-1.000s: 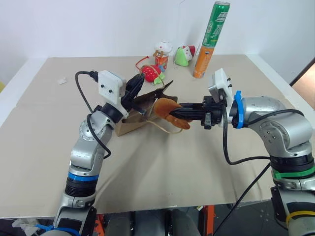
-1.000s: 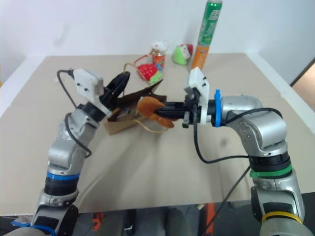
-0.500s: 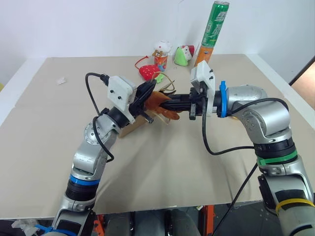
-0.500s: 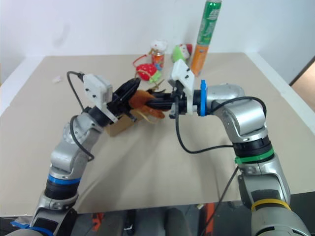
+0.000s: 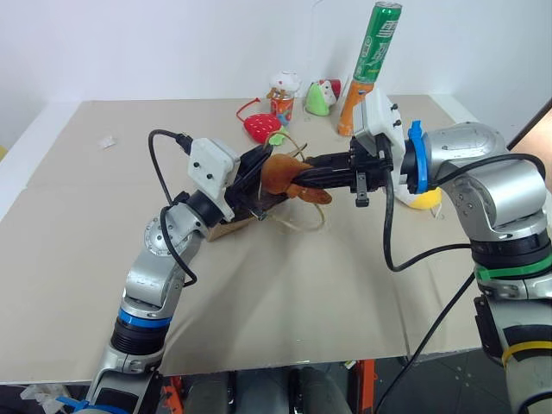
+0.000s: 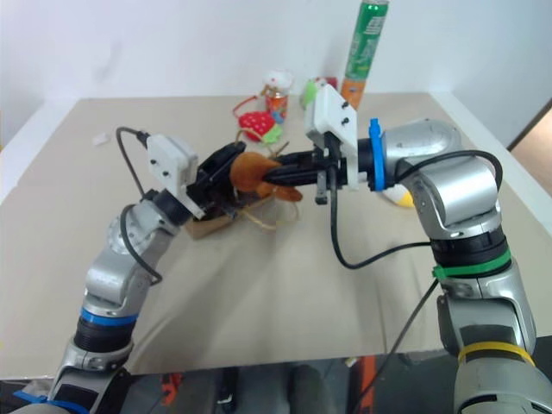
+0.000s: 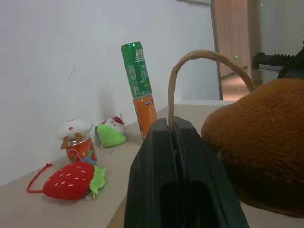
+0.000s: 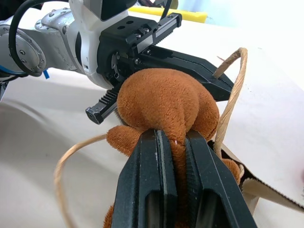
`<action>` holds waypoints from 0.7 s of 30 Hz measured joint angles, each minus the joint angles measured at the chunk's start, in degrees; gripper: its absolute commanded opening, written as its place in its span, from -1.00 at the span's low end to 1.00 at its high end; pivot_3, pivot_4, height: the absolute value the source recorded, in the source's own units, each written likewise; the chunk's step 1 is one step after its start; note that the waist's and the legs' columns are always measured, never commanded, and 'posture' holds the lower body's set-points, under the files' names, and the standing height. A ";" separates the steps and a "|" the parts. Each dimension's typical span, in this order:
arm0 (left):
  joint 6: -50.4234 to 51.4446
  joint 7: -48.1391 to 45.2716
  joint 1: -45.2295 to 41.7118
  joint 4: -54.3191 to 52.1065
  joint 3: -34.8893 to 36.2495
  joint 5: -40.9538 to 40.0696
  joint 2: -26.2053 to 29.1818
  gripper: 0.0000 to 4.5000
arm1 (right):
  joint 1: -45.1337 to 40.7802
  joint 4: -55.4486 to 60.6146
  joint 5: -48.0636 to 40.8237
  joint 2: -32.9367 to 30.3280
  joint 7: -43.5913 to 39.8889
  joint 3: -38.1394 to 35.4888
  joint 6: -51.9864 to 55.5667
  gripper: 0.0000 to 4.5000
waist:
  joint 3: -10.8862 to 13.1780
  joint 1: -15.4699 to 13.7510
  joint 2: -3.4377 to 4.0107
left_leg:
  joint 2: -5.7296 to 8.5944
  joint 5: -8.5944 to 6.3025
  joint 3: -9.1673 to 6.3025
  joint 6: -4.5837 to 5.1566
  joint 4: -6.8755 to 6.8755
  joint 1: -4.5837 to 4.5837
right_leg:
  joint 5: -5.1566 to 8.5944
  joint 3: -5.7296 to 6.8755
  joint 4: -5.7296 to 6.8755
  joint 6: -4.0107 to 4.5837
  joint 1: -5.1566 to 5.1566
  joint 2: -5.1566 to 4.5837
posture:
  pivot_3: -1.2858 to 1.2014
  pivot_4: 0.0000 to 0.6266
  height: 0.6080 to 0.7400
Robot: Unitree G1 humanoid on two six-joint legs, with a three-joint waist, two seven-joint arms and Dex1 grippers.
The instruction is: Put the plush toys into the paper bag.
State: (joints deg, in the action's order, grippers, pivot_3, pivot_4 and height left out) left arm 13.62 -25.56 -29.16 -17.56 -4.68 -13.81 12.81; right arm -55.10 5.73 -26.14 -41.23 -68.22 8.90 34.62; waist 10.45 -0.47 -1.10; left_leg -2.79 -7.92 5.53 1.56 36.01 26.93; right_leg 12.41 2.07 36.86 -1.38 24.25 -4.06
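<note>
The orange-brown plush toy, now in the air over the bag, will be let go by my right gripper inside the paper bag (image 5: 260,213), just below the fingers of my left gripper.
My right gripper (image 5: 299,181) is shut on the orange-brown plush toy (image 5: 280,175), holding it in the air over the paper bag (image 5: 226,228). The right wrist view shows the fingers (image 8: 154,156) pinching the toy (image 8: 161,102) from below. Right beside the toy, my left gripper (image 5: 256,170) is shut on the bag's twisted paper handle (image 7: 199,54), which loops up from between its fingers (image 7: 159,142). The bag lies low on the table, mostly hidden behind my left arm. A white and yellow plush toy (image 5: 423,200) rests on the table behind my right forearm.
A red strawberry plush (image 5: 260,127), a small can with a toy on top (image 5: 283,97), a green-white-red plush (image 5: 323,97) and an orange can (image 5: 352,108) with a green can (image 5: 378,43) stacked on it stand along the far table edge. A white scrap (image 5: 107,141) lies far left.
My right gripper has lifted the orange-brown toy up and to the left, close against the left gripper, and its wrist has rolled. The left gripper keeps its hold on the handle.
</note>
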 measured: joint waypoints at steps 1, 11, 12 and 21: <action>0.00 0.02 0.00 0.06 0.00 0.06 -0.03 -1.00 | -0.02 -0.40 0.48 0.51 0.08 0.06 -0.38 -0.93 | 0.00 0.00 0.00 | 0.00 0.00 0.00 0.00 0.00 0.00 | 0.00 0.00 0.00 0.00 0.00 0.00 | 0.03 -0.52 1.00; 0.00 0.45 -0.04 0.16 0.26 0.07 -1.08 -1.00 | 0.16 -8.72 7.53 5.23 0.69 4.73 -7.33 -0.93 | 0.00 -0.01 0.00 | 0.01 0.01 0.07 0.01 0.01 0.02 | -0.03 -0.02 0.00 -0.01 0.01 0.02 | 0.03 -0.52 1.00; 0.01 0.50 -0.06 0.14 0.27 0.06 -1.10 -1.00 | 0.16 -9.66 8.41 5.40 0.63 4.73 -8.29 -0.93 | 0.00 -0.01 0.00 | 0.01 0.01 0.07 0.01 0.01 0.02 | -0.04 -0.02 0.00 -0.01 0.01 0.02 | 0.03 -0.52 1.00; 0.04 1.42 -0.23 -0.02 0.18 -0.20 -2.69 -1.00 | -0.80 -13.86 12.01 8.47 -0.28 5.20 -11.22 -0.93 | 0.00 0.01 0.00 | 0.00 0.01 0.10 0.01 0.03 0.01 | -0.05 -0.02 0.01 -0.04 0.02 0.12 | 0.03 -0.52 1.00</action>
State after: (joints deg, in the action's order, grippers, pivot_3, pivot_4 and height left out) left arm 13.66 -24.14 -29.39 -17.58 -4.50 -14.01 10.13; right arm -55.91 -8.14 -14.14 -32.76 -68.50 14.10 23.40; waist 10.44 -0.47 -1.11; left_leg -2.79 -7.90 5.63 1.56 36.04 26.94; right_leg 12.36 2.05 36.87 -1.43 24.28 -3.94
